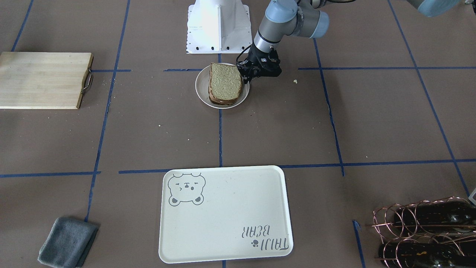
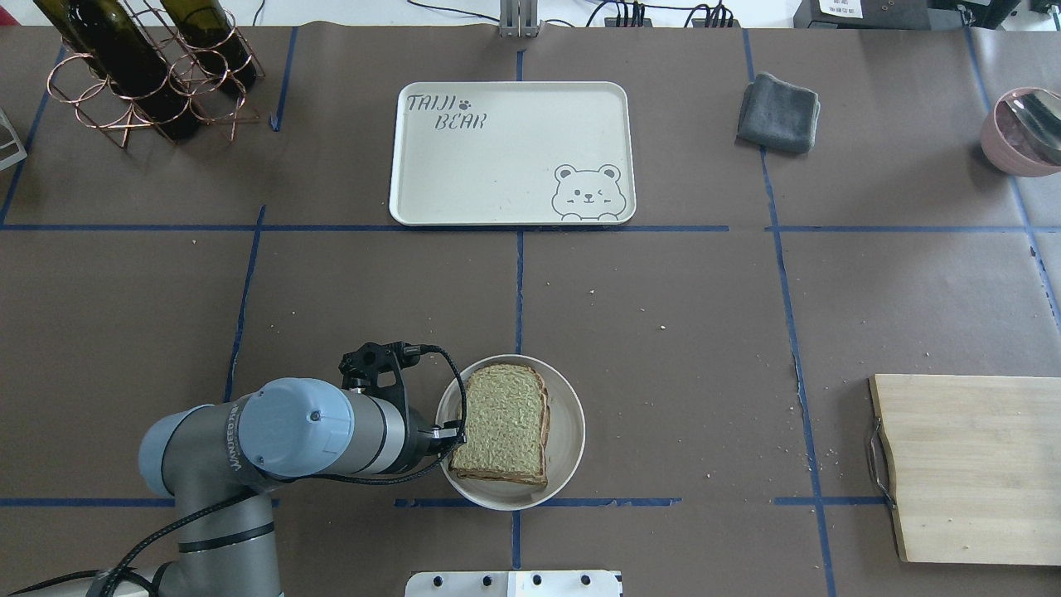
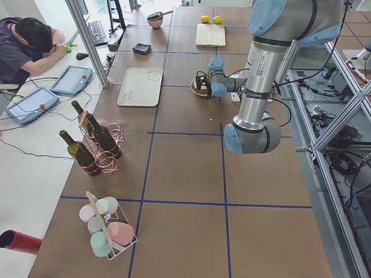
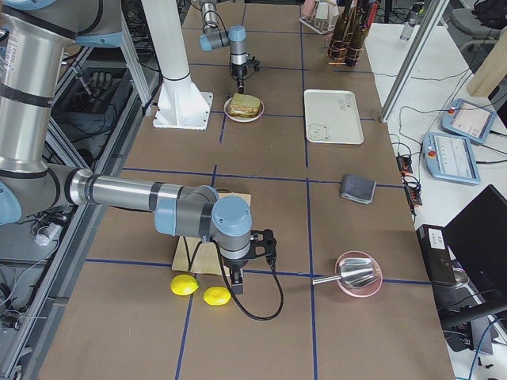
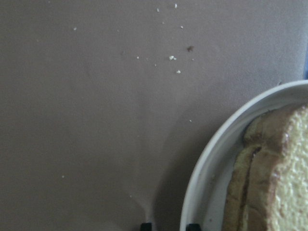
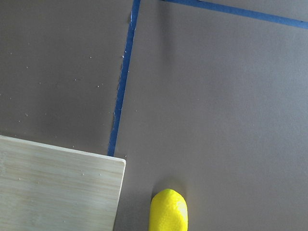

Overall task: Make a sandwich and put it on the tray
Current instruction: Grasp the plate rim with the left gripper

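Note:
My left gripper will let go of the white plate on the cream tray [image 1: 221, 213], between the bear drawing and the lettering.
The sandwich [image 1: 225, 82] [image 2: 504, 421] lies on a small round white plate [image 1: 199, 89] [image 2: 569, 433] close to the robot's base. I see two stacked tan bread slices with dark crust; the egg does not show. My left gripper [image 1: 246, 79] [image 2: 452, 433] is low at the plate's rim. In the left wrist view its two fingertips [image 5: 146, 225] stand a little apart astride the rim [image 5: 211, 154], with a gap on the outer side. The cream tray [image 1: 223, 219] [image 2: 497, 157] with the bear drawing lies bare across the table. My right gripper [image 4: 238, 279] hangs over the table beside two lemons; I cannot tell whether it is open or shut.
A wooden board [image 1: 41, 80] [image 2: 970, 464] lies at the robot's right. There are also a grey cloth [image 1: 67, 242] [image 2: 779, 112], a wire rack with wine bottles [image 1: 427, 230] [image 2: 141, 75], a pink bowl [image 2: 1024, 128], and a lemon [image 6: 168, 212] by the board's corner.

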Robot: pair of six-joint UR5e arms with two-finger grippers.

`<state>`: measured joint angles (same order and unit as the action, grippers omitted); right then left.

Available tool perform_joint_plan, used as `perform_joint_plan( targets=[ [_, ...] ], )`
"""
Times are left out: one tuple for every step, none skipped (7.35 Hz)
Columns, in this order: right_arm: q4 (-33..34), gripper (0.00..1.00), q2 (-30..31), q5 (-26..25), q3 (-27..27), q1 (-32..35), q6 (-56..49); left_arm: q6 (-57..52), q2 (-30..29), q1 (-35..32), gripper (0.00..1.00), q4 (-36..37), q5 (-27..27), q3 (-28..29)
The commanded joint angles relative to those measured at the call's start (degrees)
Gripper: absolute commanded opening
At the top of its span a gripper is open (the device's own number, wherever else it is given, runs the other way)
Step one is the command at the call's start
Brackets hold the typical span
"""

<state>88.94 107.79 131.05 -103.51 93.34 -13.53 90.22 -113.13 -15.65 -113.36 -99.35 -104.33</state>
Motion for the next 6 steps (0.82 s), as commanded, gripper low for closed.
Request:
perform_joint_plan(
  targets=[
    [0.0, 1.00, 0.0, 0.0, 0.1, 0.0, 0.1, -0.5, -0.2, -1.3, 0.00, 0.1, -0.4, -1.8],
    [0.0, 1.00, -0.1, 0.0, 0.2, 0.0, 0.3, -0.6, -0.6, -4.2, 0.00, 0.1, -2.5, -2.2],
    [-0.1, 1.00, -0.2, 0.1, 0.7, 0.0, 0.3, -0.7, -1.3, -8.3, 0.00, 0.2, -7.3, -2.1],
    [-0.1, 1.00, -0.3, 0.1, 0.7, 0.0, 0.2, -1.4, -2.5, -12.5, 0.00, 0.2, -10.1, -1.3],
    [-0.1, 1.00, -0.6, 0.1, 0.8, 0.0, 0.4, -6.3, -5.0, -16.7, 0.00, 0.8, -12.0, 0.7],
    [-0.1, 1.00, -0.7, 0.1, 0.7, 0.0, 0.6, -9.5, -8.0, -20.9, 0.00, 0.6, -15.7, 6.2]
  ],
)
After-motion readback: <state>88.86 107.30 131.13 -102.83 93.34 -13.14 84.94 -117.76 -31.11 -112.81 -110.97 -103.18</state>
